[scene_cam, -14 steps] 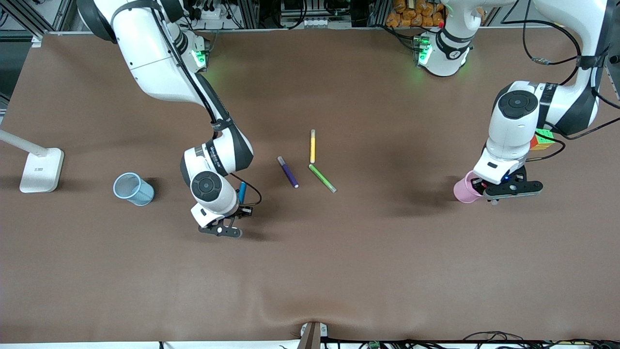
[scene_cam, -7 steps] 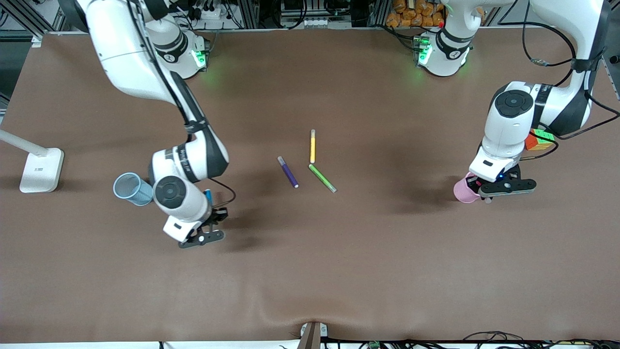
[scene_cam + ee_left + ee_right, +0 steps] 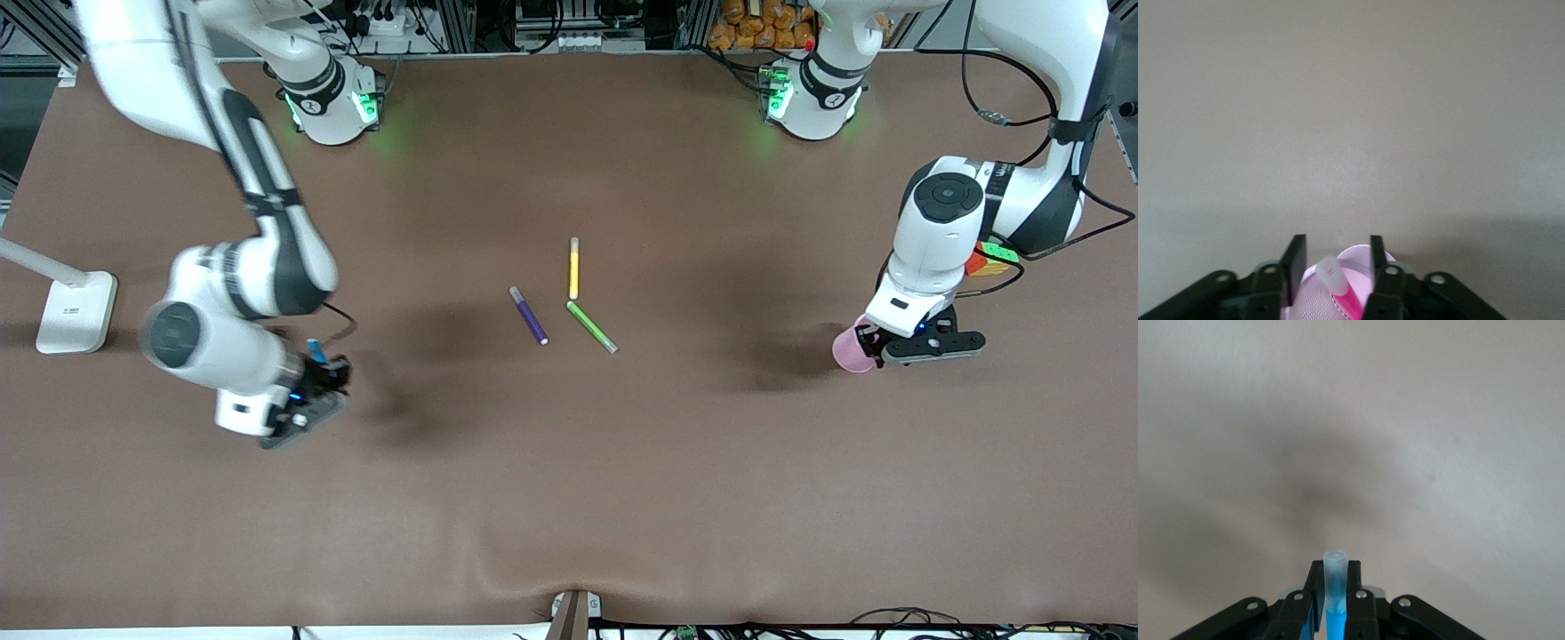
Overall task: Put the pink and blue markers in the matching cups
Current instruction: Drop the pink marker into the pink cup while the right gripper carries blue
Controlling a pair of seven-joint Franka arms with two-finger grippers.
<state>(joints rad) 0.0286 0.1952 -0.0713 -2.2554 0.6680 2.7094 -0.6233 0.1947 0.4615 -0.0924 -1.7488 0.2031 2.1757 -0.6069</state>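
Note:
The blue marker, now held nearly flat above the table, will drop from my right gripper inside the pale blue cup [image 3: 245, 346] between the lamp base and purple pen.
My right gripper [image 3: 329, 373] is shut on the blue marker [image 3: 316, 349] and holds it nearly flat above the table, at the right arm's end. In the right wrist view its greyish cap [image 3: 1335, 570] sticks out between the shut fingers [image 3: 1355, 577]. The pale blue cup is hidden under the right arm. My left gripper [image 3: 869, 342] is open, over the pale pink cup [image 3: 845, 354] at the left arm's end. In the left wrist view the pink marker [image 3: 1331, 275] leans inside the pink cup [image 3: 1311, 300], between the spread fingers [image 3: 1297, 257] and touching neither.
A purple pen [image 3: 528, 315], a yellow pen [image 3: 574, 268] and a green pen [image 3: 591, 326] lie at the table's middle. A white lamp base [image 3: 76, 311] stands at the right arm's end. A colour cube [image 3: 994, 258] sits beside the left arm.
My right arm has swung toward the right arm's end of the table with the blue marker and now covers the blue cup. The left gripper has hardly moved.

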